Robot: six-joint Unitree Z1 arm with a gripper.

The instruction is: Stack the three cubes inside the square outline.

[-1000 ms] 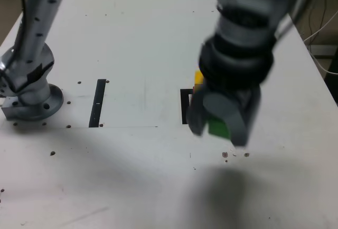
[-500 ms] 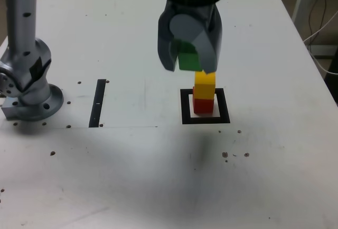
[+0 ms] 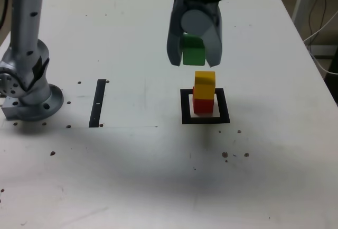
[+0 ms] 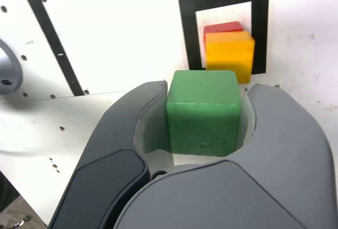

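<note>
Next, my gripper releases the green cube on top of the yellow cube (image 3: 204, 76) (image 4: 230, 57).
My gripper (image 3: 194, 54) (image 4: 203, 112) is shut on the green cube (image 3: 193, 51) (image 4: 202, 110), which hangs in the air. Below it, a little toward the exterior view's right, the yellow cube (image 3: 205, 83) (image 4: 229, 54) rests on the red cube (image 3: 203, 104) (image 4: 223, 27). That two-cube pile stands inside the black square outline (image 3: 185, 107) (image 4: 188, 28) on the white table. A gap shows between the green cube and the yellow one.
The arm's grey base (image 3: 29, 89) stands at the exterior view's left. A thin black bar mark (image 3: 97, 102) (image 4: 53, 41) lies between the base and the outline. Small dark specks (image 3: 232, 155) dot the white tabletop (image 3: 132, 171). Cables (image 3: 322, 28) hang past the table's right edge.
The gripper has carried the green cube back and a little leftward from in front of the outline, to just above the yellow cube. The pile has not moved.
</note>
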